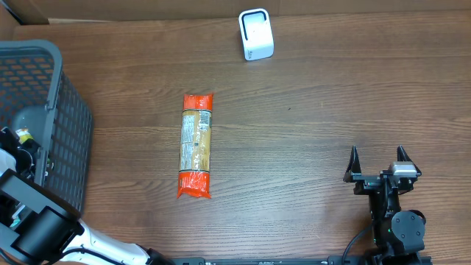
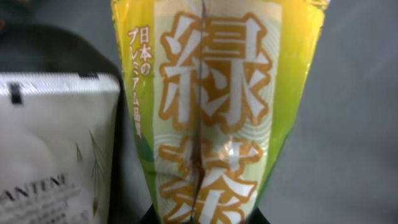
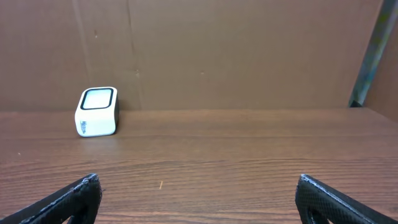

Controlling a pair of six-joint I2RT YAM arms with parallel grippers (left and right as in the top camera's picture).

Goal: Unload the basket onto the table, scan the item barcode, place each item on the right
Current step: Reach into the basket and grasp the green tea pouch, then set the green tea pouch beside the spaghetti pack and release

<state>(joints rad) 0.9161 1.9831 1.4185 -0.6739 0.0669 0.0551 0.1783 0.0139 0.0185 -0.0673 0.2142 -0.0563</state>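
Observation:
The robot's left gripper needs to release the tea packet, still inside the grey basket, on the table (image 1: 230,142) beside the long packet, opposite the grey basket.
In the left wrist view a yellow-green tea packet (image 2: 217,106) with large Japanese characters fills the middle. My left gripper (image 2: 202,219) is shut on its lower end, and the wrapper creases down the middle between the dark jaws. This happens inside the grey basket (image 1: 70,125) at the far left, where the left arm (image 1: 40,228) reaches in. No barcode shows on the packet's visible face. The white scanner (image 1: 256,34) stands at the back of the table, also the white scanner (image 3: 97,111) in the right wrist view. My right gripper (image 1: 380,163) rests open at the front right, empty.
A white Pantene sachet (image 2: 56,149) lies beside the tea packet in the basket. A long packet with orange ends (image 1: 196,146) lies on the wooden table between basket and right arm. A brown cardboard wall (image 3: 236,50) backs the table.

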